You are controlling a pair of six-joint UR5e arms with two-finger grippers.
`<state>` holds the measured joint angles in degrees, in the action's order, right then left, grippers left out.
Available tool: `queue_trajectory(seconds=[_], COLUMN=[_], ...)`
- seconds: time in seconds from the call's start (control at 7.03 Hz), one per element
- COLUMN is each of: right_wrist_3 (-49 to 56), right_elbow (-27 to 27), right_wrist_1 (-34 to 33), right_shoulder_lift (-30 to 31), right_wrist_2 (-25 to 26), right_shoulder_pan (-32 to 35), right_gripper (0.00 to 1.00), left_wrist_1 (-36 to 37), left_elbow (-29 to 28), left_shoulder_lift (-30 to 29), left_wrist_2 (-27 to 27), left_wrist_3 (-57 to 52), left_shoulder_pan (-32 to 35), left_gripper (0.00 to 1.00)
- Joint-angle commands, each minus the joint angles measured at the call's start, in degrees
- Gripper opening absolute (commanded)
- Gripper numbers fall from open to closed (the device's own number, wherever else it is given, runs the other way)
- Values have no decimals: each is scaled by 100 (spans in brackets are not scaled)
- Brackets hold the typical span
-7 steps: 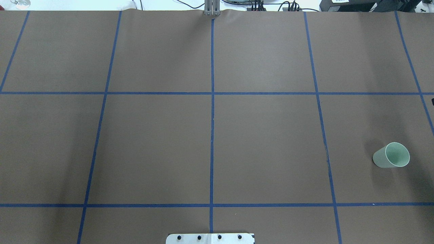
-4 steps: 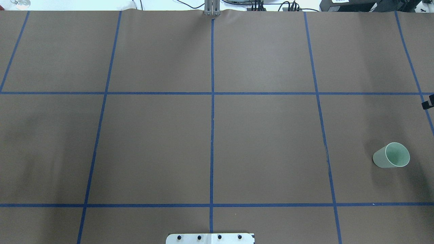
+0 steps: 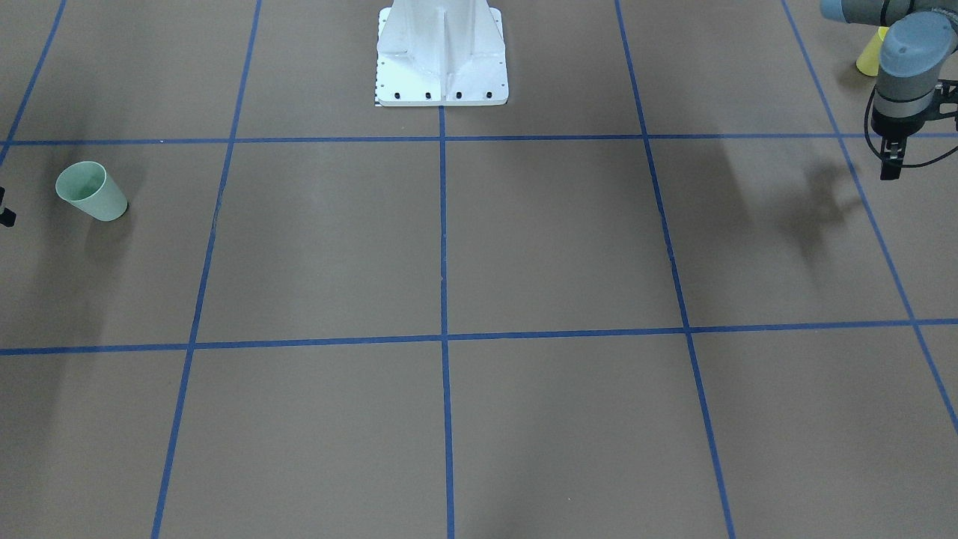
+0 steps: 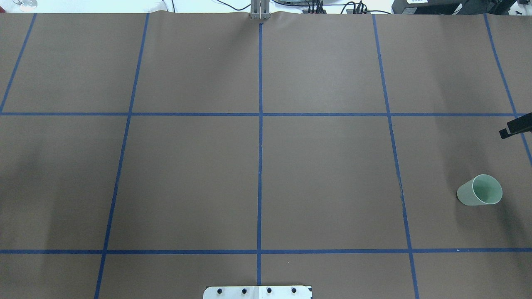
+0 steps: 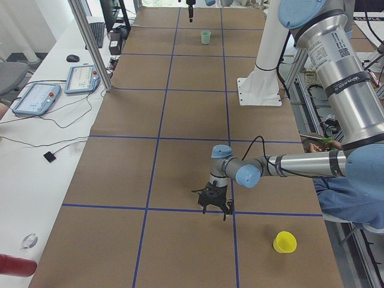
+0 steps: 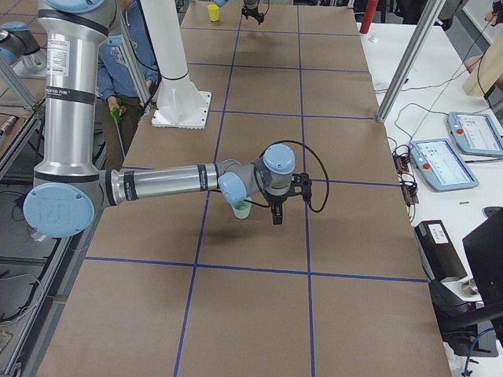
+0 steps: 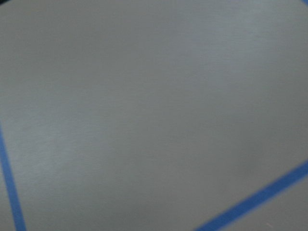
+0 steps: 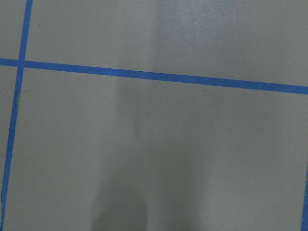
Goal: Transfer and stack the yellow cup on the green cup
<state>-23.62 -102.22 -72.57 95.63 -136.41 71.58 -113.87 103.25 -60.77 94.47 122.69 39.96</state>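
I need to move my left gripper to the yellow cup next and close it around the cup's body (image 3: 872, 55), below its open rim.
The green cup (image 4: 480, 190) stands upright on the brown table at the near right; it also shows in the front view (image 3: 91, 191). The yellow cup (image 5: 284, 242) stands at the table's far left end, and in the front view only a part of it (image 3: 868, 56) shows behind the left arm. My left gripper (image 3: 889, 161) hangs above the table a short way from the yellow cup, empty, fingers spread. My right gripper (image 4: 513, 126) pokes in at the overhead view's right edge, beyond the green cup and apart from it. It is open.
Blue tape lines (image 4: 259, 145) divide the brown table cover into squares. The white robot base (image 3: 441, 56) stands at the near edge. Both wrist views show only bare cover and tape. Monitors, tablets and cables lie on the white bench (image 5: 66, 78) beyond the table.
My right gripper has come further into the overhead view from the right edge. A faint shadow has spread over the table's left part. The green cup has not moved.
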Motion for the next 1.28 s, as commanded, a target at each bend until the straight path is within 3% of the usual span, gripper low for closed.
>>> queue_trajectory(seconds=[0.0,0.43,0.85,1.14], right_wrist_3=[-178,-336,-694,-723], right_elbow=[-96,-150,-141,-150], right_wrist_1=[-3,-3,-3,-3], right_shoulder_lift=[-53,-79,-123,-193], right_wrist_2=[-43,9,1,9], right_shoulder_pan=[-82,-311,-399,-408], right_gripper=[100,100,100,100], left_wrist_1=[1281,2385,2686,2686], left_elbow=[274,442,310,301], left_shoulder_lift=[425,390,416,434], left_wrist_2=[-315,588,923,1511], left_wrist_3=[1925,4188,5043,5596], left_shoulder_pan=[-820,-2768,-3274,-3817], left_gripper=[99,99,99,99])
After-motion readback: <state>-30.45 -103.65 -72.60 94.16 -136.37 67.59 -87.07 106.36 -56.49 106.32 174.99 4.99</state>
